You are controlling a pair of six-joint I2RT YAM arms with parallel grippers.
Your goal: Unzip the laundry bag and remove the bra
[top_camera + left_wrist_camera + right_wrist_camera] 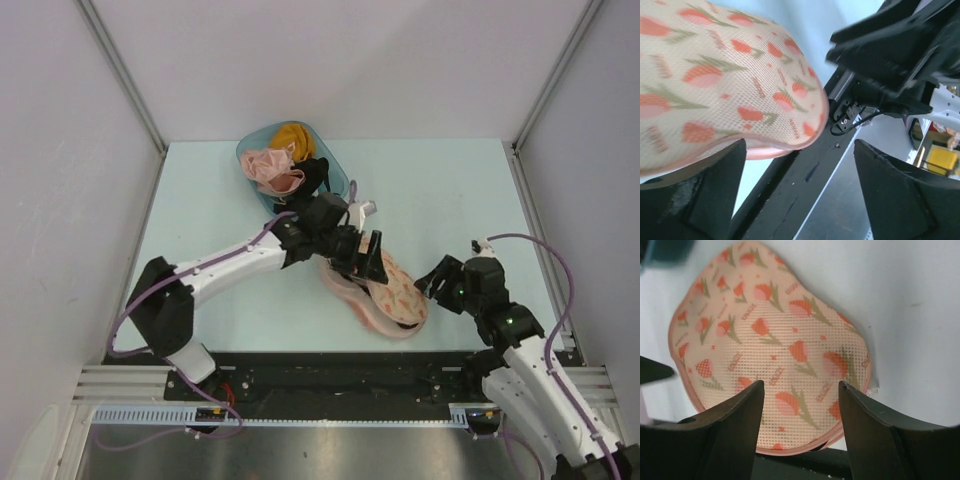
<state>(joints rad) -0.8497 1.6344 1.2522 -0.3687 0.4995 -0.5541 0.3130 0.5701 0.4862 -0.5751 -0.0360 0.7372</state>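
The robot's right gripper should next grab the middle of the laundry bag's pink rim [370, 293] [689, 390], on the side by the left gripper, because the flap lifts there.
The laundry bag [393, 298] lies near the table's front edge, cream-peach mesh with orange tulip motifs and a pink rim. My left gripper [370, 262] hovers over its far end, open and empty. In the left wrist view the bag [725, 85] fills the upper left, above the spread fingers [695, 200]. My right gripper [433, 282] is open just right of the bag. In the right wrist view the bag [770, 350] lies just beyond the open fingers [725, 435]. The white-cream bra is hidden. I see no zipper pull.
A teal plastic tub [250, 151] stands at the back, holding a pink bra [270, 170], a mustard-yellow one [293, 138] and something black. The black base rail [330, 365] runs just in front of the bag. Grey walls close in both sides.
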